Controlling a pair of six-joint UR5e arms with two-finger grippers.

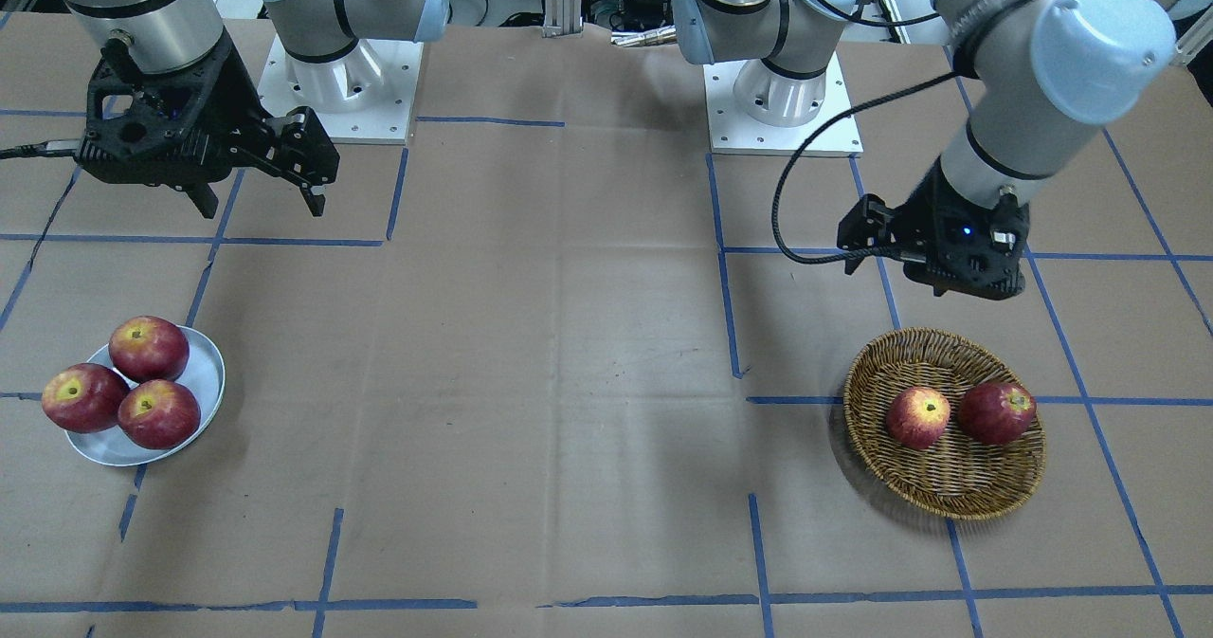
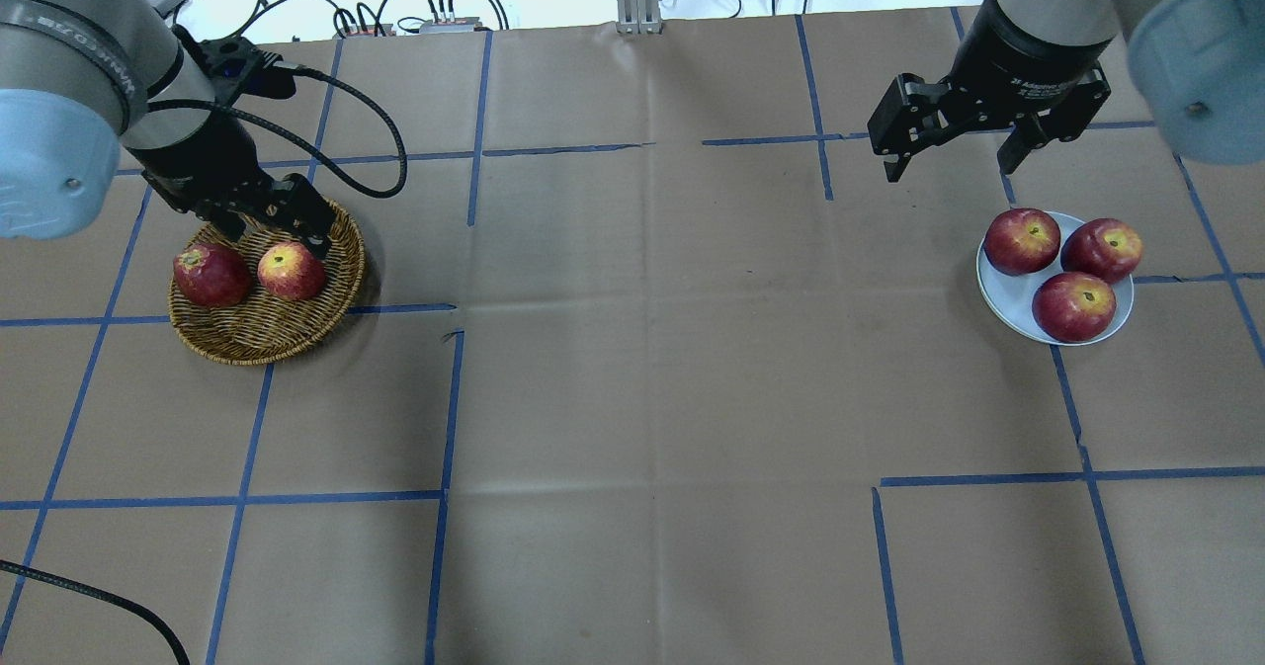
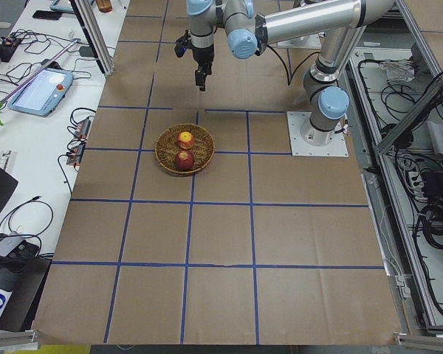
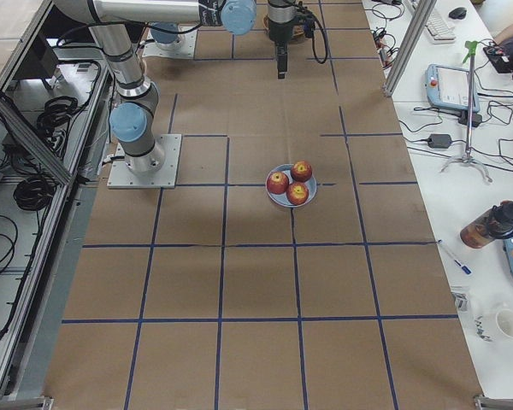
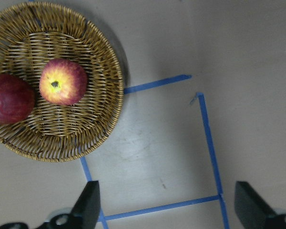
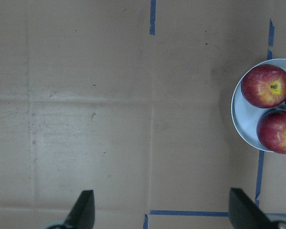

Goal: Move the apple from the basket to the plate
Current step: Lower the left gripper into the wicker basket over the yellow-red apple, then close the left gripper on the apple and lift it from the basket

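Observation:
Next, my left gripper closes around the middle of the yellow-streaked apple [image 1: 917,418] [image 5: 63,82] in the wicker basket, beside the darker red apple.
The lighter, yellow-streaked apple [image 1: 917,417] lies in the brown wicker basket [image 1: 948,339], next to a darker red apple [image 1: 997,412]. The apple [image 2: 292,270] and basket [image 2: 267,344] also show in the overhead view, and the apple [image 5: 63,81] sits at the upper left of the left wrist view. My left gripper [image 2: 275,235] hangs open and empty, well above the basket and off to one side. The pale blue plate [image 1: 204,354] holds three red apples. My right gripper [image 2: 951,165] is open and empty, raised beside the plate [image 2: 1003,294].
Blue tape lines cross the brown paper table cover. The two arm bases [image 1: 341,88] stand at the robot's edge of the table. In the right wrist view the plate [image 6: 240,119] lies at the right edge.

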